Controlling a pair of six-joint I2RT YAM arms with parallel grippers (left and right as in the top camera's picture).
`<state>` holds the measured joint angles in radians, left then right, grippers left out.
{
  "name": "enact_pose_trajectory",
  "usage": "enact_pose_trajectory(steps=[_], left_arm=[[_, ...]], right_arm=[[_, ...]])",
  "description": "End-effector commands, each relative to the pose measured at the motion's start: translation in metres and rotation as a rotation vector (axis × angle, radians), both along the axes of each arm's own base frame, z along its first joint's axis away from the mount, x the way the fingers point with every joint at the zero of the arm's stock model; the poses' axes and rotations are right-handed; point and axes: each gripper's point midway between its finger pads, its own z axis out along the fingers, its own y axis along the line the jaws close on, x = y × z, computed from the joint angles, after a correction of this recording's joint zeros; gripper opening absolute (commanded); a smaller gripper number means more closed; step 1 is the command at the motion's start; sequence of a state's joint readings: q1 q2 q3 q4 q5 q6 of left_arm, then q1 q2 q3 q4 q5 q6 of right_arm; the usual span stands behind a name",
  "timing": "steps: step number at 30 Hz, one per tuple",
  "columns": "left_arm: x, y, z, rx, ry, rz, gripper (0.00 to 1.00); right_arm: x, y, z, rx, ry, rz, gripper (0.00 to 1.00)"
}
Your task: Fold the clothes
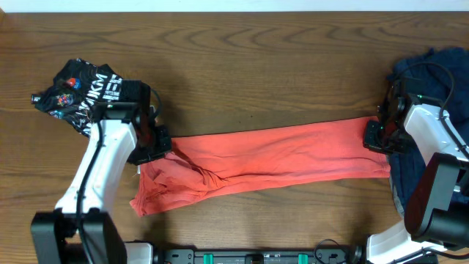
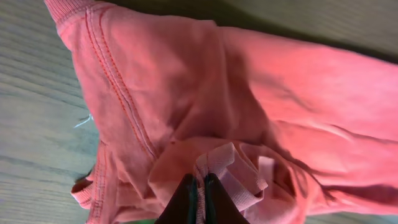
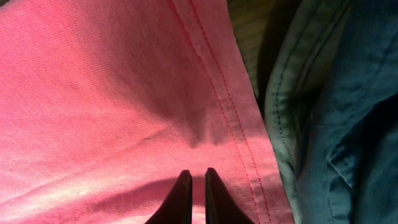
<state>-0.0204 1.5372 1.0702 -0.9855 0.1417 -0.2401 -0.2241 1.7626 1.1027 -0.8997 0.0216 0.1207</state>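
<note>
A bunched fold beside the T-shirt's stitched hem is in my left gripper, so I should pull the fold toward the T-shirt's middle, then grasp the cloth at the hem [image 2: 147,147].
The coral-red T-shirt [image 1: 278,154] lies pulled into a long band across the table, bunched and creased at its left end. My left gripper [image 1: 157,147] is at that bunched end. In the left wrist view its jaws [image 2: 200,180] are shut on a ribbed fold of the coral-red T-shirt [image 2: 249,93]. My right gripper [image 1: 375,136] sits at the shirt's right end. Its jaws [image 3: 197,174] are nearly together just inside the stitched hem, with the coral-red cloth [image 3: 93,93] showing in the thin gap.
A crumpled black printed T-shirt [image 1: 77,88] lies at the back left, behind my left arm. A heap of navy shirts [image 1: 432,70] fills the right edge, touching the coral hem [image 3: 348,124]. Bare wooden tabletop [image 1: 256,66] runs behind the coral band.
</note>
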Motion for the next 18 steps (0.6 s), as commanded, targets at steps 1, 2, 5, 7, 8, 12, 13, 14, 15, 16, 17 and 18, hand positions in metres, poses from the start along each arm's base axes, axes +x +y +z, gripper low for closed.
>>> enact_pose_trajectory(steps=[1,2,5,7,8,12,13,14,15,16,17,18], left_arm=[[0.0012,0.0059,-0.0062,0.031,0.015,0.012,0.06],[0.0025,0.0059,-0.0071,0.031,0.013,0.012,0.08],[0.0050,0.0058,-0.0066,0.031,0.002,0.012,0.17],[0.0060,0.0059,-0.0064,0.031,-0.003,0.012,0.30],[0.0065,0.0059,-0.0064,0.031,-0.005,0.012,0.33],[0.0086,0.0056,-0.0061,0.029,-0.014,0.012,0.33],[0.0088,0.0055,-0.0057,0.029,-0.014,0.012,0.32],[0.0088,0.0046,-0.0053,0.024,-0.015,0.012,0.30],[0.0090,0.0035,-0.0049,0.017,-0.016,0.011,0.30],[0.0092,0.0026,-0.0045,0.012,-0.018,0.012,0.30],[0.0092,0.0023,-0.0044,0.010,-0.019,0.011,0.30],[0.0091,0.0023,-0.0044,0.010,-0.018,0.011,0.24]], right_arm=[[-0.0025,0.0000,-0.0025,0.005,0.008,0.006,0.08],[-0.0025,0.0000,-0.0025,0.005,0.008,0.006,0.08],[-0.0026,-0.0001,-0.0025,0.005,0.009,0.006,0.08],[-0.0028,0.0000,-0.0025,0.005,0.010,0.006,0.08],[-0.0028,0.0000,-0.0025,0.005,0.010,0.006,0.08],[-0.0027,0.0000,-0.0025,0.005,0.009,0.006,0.08],[-0.0026,-0.0001,-0.0025,0.005,0.009,0.006,0.08],[-0.0026,-0.0001,-0.0025,0.005,0.009,0.006,0.08],[-0.0026,-0.0001,-0.0025,0.005,0.009,0.006,0.08],[-0.0027,0.0000,-0.0025,0.005,0.009,0.006,0.08],[-0.0027,0.0000,-0.0025,0.005,0.009,0.006,0.08],[-0.0027,0.0000,-0.0025,0.005,0.009,0.006,0.08]])
